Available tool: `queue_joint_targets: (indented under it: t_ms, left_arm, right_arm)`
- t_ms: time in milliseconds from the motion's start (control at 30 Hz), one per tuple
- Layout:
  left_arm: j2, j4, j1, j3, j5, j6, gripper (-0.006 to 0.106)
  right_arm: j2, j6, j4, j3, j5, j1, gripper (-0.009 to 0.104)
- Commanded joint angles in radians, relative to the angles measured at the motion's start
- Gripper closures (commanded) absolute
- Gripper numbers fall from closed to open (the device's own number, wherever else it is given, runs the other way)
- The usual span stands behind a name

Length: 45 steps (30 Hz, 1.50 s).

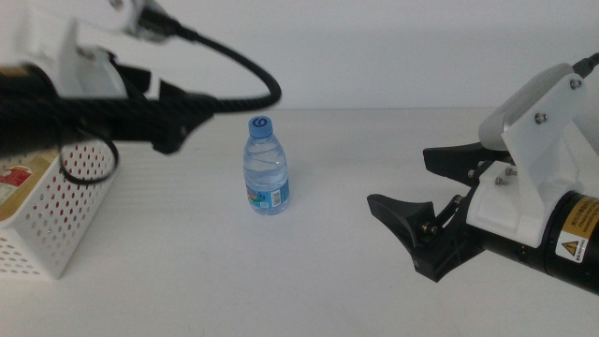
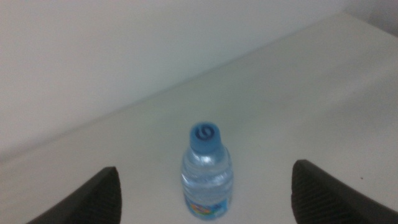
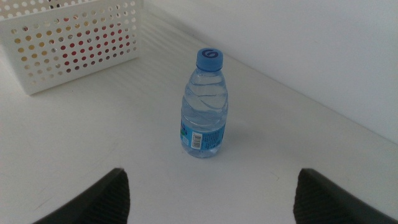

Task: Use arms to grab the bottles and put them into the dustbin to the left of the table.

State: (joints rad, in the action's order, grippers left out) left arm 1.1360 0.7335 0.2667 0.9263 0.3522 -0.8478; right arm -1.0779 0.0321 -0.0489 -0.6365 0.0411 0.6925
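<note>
My left gripper needs to grab the middle of the water bottle [image 1: 266, 172] [image 2: 207, 180], just above its label and well below its blue cap.
A small clear water bottle [image 1: 266, 168] with a blue cap stands upright in the middle of the white table [image 1: 337, 271]. My left gripper [image 1: 187, 122] hovers just left of it, above the basket's far end. It is open, and its fingers [image 2: 99, 196] frame the bottle [image 2: 207, 171] from a distance. My right gripper [image 1: 398, 178] is low over the table to the bottle's right, open and empty, facing the bottle [image 3: 205, 112]. The white perforated basket [image 1: 47, 225] sits at the far left. Something with a yellow and red label [image 1: 19, 183] lies inside it.
The left arm's black cable [image 1: 234, 61] loops above the table in front of the bottle. Red and yellow colours show through the basket's holes [image 3: 74, 43] in the right wrist view. A plain wall runs behind the table's far edge.
</note>
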Motion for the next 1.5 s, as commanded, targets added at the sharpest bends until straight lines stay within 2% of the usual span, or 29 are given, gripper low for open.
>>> queue_joint_targets:
  t_ms: [0, 167, 367, 467, 633, 733, 933, 1033, 1267, 1400, 1467]
  left_arm:
    - [-0.001, 0.17, 0.001, -0.018, -0.087, -0.102, 0.01]
    - [0.009, 0.406, 0.002, -0.08, -0.115, -0.344, 0.01]
    - [0.009, 0.578, 0.002, -0.08, -0.122, -0.525, 0.01]
    - [0.009, 0.587, -0.001, -0.08, -0.128, -0.536, 0.01]
    - [0.009, 0.522, 0.024, -0.08, -0.132, -0.51, 0.01]
    - [0.009, 0.371, 0.044, -0.08, -0.162, -0.34, 0.01]
    - [0.009, -0.204, 0.073, -0.09, -0.309, 0.301, 0.01]
    - [0.009, -0.423, 0.107, -0.146, -0.426, 0.564, 0.01]
    - [0.009, -0.76, 0.145, -0.331, -0.708, 0.911, 0.01]
    - [0.009, -0.938, 0.145, -0.407, -0.839, 1.008, 0.01]
    - [0.009, -0.994, 0.145, -0.432, -0.894, 1.037, 0.01]
  right_arm:
    - [0.018, 0.01, -0.005, -0.027, 0.065, 0.002, 0.024]
    - [0.018, 0.01, -0.005, -0.027, 0.065, 0.002, 0.024]
    - [0.018, 0.01, -0.005, -0.027, 0.065, 0.002, 0.024]
    - [0.018, 0.01, -0.005, -0.027, 0.065, 0.002, 0.024]
    - [0.018, 0.01, -0.005, -0.027, 0.065, 0.002, 0.024]
    - [0.018, 0.01, -0.005, -0.027, 0.065, 0.002, 0.024]
    - [0.018, 0.01, -0.005, -0.027, 0.065, 0.002, 0.024]
    - [0.018, 0.01, -0.005, -0.027, 0.065, 0.002, 0.024]
    - [0.018, 0.01, -0.005, -0.027, 0.065, 0.002, 0.024]
    - [0.018, 0.01, -0.005, -0.027, 0.065, 0.002, 0.024]
    - [0.018, 0.01, -0.005, -0.027, 0.065, 0.002, 0.024]
